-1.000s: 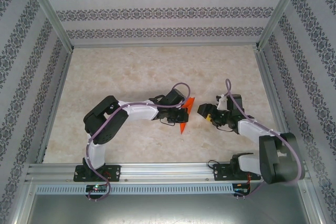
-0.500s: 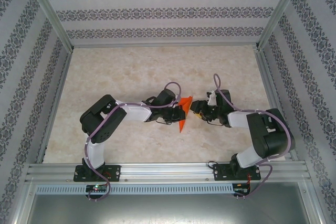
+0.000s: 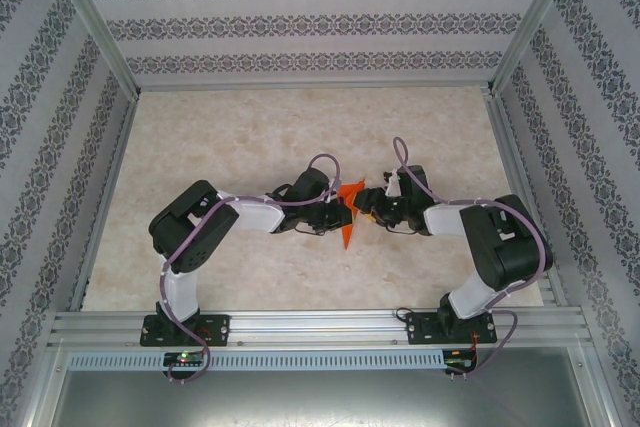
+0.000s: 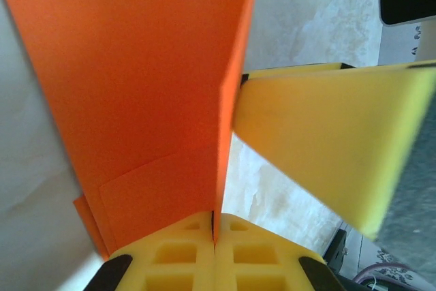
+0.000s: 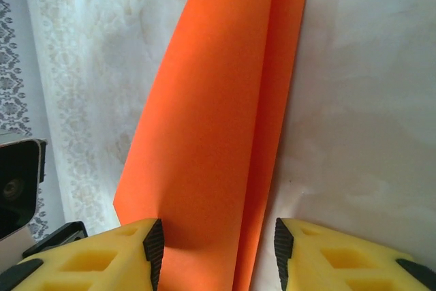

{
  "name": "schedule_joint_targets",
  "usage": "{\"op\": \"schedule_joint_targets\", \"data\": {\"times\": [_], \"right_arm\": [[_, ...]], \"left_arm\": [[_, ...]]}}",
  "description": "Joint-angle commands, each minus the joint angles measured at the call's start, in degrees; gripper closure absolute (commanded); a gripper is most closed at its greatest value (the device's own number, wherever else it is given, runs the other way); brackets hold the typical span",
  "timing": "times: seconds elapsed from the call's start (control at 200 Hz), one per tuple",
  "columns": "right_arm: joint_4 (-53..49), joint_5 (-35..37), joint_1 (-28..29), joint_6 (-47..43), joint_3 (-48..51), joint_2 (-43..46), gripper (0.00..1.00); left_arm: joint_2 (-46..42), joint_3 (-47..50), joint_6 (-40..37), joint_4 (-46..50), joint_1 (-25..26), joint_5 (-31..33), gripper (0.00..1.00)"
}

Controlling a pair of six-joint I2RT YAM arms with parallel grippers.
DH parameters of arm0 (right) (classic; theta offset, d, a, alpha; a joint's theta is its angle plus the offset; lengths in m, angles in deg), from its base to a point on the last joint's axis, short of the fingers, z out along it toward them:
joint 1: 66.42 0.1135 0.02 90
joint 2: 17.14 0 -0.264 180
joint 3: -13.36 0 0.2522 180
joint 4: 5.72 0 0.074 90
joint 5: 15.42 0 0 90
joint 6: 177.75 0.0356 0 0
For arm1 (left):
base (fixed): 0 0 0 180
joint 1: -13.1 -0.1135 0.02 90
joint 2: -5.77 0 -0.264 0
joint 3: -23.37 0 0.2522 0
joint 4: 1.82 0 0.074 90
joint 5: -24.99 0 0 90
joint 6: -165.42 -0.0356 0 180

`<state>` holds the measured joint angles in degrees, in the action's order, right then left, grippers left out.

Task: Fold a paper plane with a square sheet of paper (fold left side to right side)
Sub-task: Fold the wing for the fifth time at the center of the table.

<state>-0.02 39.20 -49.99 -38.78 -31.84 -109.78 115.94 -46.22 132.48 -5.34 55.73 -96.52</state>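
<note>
My left gripper will open and take the paper's standing edge again closer to the paper's wide end (image 3: 352, 188), since it now holds that edge too far from that end.
The orange paper (image 3: 348, 215) is folded into a narrow pointed wedge, standing on edge at the table's middle with its tip toward the near side. My left gripper (image 3: 337, 205) is shut on it. In the left wrist view the yellow jaws (image 4: 214, 230) meet on the paper's fold (image 4: 136, 86). My right gripper (image 3: 369, 205) comes from the right and is open. In the right wrist view it (image 5: 216, 253) straddles the paper's folded layers (image 5: 218, 120), with a gap between the right pad and the paper's edge. One right fingertip (image 4: 340, 141) shows just beside the paper.
The marble-patterned table (image 3: 250, 137) is walled by patterned panels and aluminium posts (image 3: 95, 27). A metal rail (image 3: 310, 325) carries both arm bases at the near edge. The left wrist's camera housing (image 5: 17, 189) sits close to my right gripper.
The right gripper has moved left to the paper and its jaws have narrowed around it. The left gripper, still shut on the paper, has shifted slightly left.
</note>
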Motion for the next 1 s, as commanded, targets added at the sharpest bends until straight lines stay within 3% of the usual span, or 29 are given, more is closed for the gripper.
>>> {"op": "schedule_joint_targets", "data": {"times": [0.0, 0.135, 0.764, 0.994], "right_arm": [[-3.1, 2.0, 1.1, -0.6, -1.7, -1.7, 0.52], [-5.6, 3.1, 1.3, -0.8, -2.6, -2.7, 0.54], [-6.8, 3.7, 1.8, -1.2, -2.9, -5.2, 0.56], [-7.0, 3.7, 1.7, -1.3, -3.0, -5.3, 0.56]], "left_arm": [[-1.5, 0.5, 0.5, -2.5, -0.8, -0.7, 0.99], [-1.4, 0.6, 0.4, -2.3, -0.8, -0.6, 0.99], [-3.0, 0.9, -0.7, 0.1, -0.9, 0.2, 0.80], [-5.1, 1.6, -1.9, 2.6, -1.3, 1.3, 0.67]]}}
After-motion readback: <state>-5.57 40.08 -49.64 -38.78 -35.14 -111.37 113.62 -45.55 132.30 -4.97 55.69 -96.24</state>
